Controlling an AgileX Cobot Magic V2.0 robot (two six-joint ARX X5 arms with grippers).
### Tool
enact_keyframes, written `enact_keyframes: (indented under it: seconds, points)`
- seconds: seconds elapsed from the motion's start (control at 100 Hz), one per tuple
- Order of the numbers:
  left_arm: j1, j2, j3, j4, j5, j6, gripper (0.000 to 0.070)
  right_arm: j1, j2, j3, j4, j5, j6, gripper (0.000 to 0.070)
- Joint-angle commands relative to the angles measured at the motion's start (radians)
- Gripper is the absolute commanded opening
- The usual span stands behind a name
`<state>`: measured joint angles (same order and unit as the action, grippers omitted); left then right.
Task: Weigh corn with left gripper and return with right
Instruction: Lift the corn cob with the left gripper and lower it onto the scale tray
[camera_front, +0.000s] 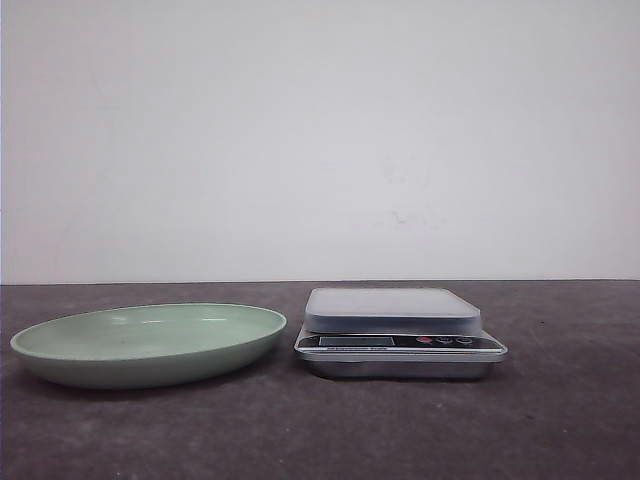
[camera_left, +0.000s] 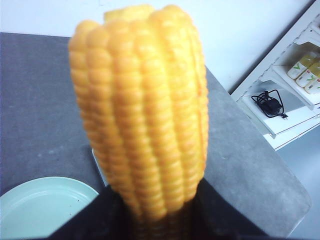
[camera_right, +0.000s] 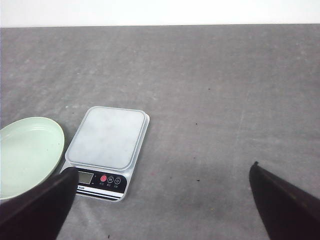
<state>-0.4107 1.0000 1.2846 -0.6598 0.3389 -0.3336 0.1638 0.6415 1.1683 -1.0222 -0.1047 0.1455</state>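
The corn, now gripped high above the table, will be let go by my left gripper on the scale's pale platform (camera_front: 352, 296), on the half that lies closer to the pale green plate.
The corn (camera_left: 142, 115) is a yellow-orange cob with rows of kernels; it fills the left wrist view, gripped at its base between my left gripper's (camera_left: 160, 220) black fingers, high above the table. It does not show in the front view. The scale (camera_front: 398, 330) with its empty pale platform stands at the table's middle right, also in the right wrist view (camera_right: 106, 150). My right gripper (camera_right: 162, 200) is open and empty, high above the table to the right of the scale. Neither gripper shows in the front view.
A pale green plate (camera_front: 150, 342) lies empty left of the scale; its rim shows in the left wrist view (camera_left: 45, 205) and right wrist view (camera_right: 30, 150). White shelves (camera_left: 295, 85) with bottles and a cable stand beyond the table's edge.
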Motion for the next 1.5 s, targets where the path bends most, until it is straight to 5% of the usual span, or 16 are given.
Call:
enact_keyframes:
  seconds: [0.0, 0.41, 0.91, 1.49]
  points:
    - [-0.011, 0.034, 0.018, 0.027, -0.002, -0.031, 0.0003, 0.004, 0.004, 0.016, 0.011, 0.000, 0.000, 0.0700]
    - [-0.085, 0.391, 0.037, 0.424, -0.001, -0.307, 0.0004, 0.004, 0.004, 0.015, 0.067, 0.000, 0.000, 0.0700]
    - [-0.228, 0.941, 0.354, 0.192, -0.012, -0.295, 0.0005, 0.004, 0.004, 0.015, 0.031, 0.001, -0.027, 0.0700]
    - [-0.257, 1.097, 0.417, 0.018, -0.107, -0.250, 0.0004, 0.004, 0.004, 0.015, -0.012, 0.000, -0.018, 0.0700]
